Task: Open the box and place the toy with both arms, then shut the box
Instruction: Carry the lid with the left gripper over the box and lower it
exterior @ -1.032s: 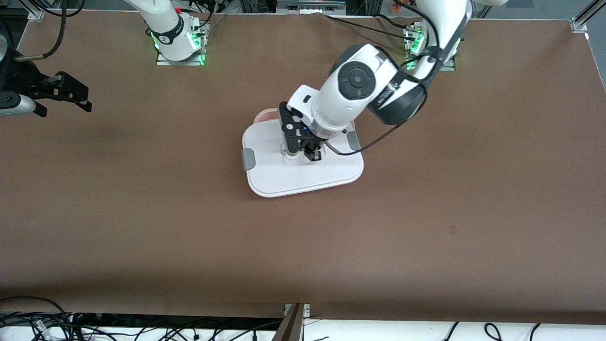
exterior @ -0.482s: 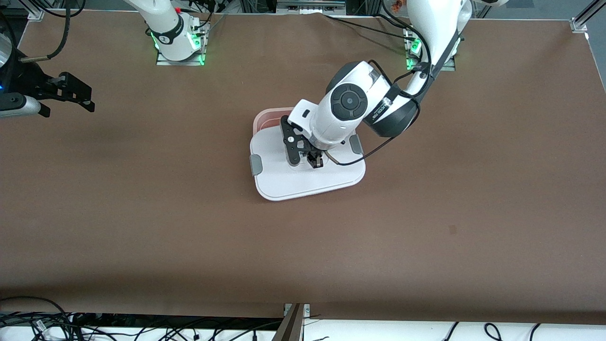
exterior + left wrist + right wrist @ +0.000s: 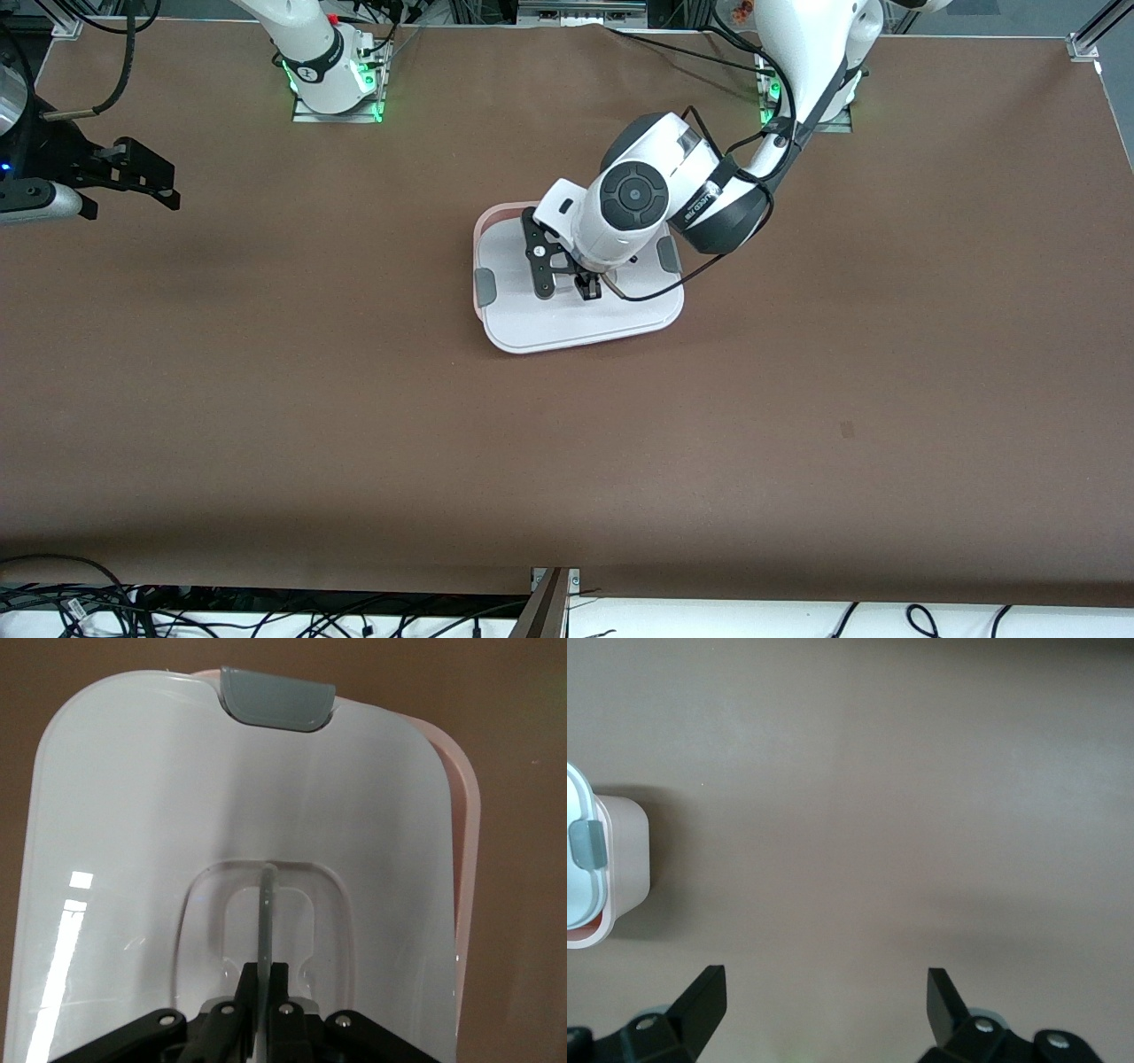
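Next, my left gripper lets go of the white lid squarely over the pink box (image 3: pixel 570 262) (image 3: pixel 291 976), so that it covers the box's exposed rim.
The white lid (image 3: pixel 576 310), with its grey clips (image 3: pixel 485 286), lies over the pink box (image 3: pixel 479 227), slightly offset, so the pink rim shows along one edge. My left gripper (image 3: pixel 586 289) is shut on the lid's thin centre handle (image 3: pixel 266 904). In the left wrist view the lid (image 3: pixel 124 842) fills the frame, with the box rim (image 3: pixel 467 815) at its side. My right gripper (image 3: pixel 164 193) is open and empty over bare table at the right arm's end. The right wrist view shows the box (image 3: pixel 625 850) at its edge. The toy is hidden.
The brown table (image 3: pixel 797 399) is bare around the box. Both arm bases (image 3: pixel 332 84) stand along the table edge farthest from the front camera. Cables hang past the edge nearest the front camera.
My left gripper has lowered the lid and carried it toward the tub, so it now covers nearly all of the pink box. The right gripper has hardly moved.
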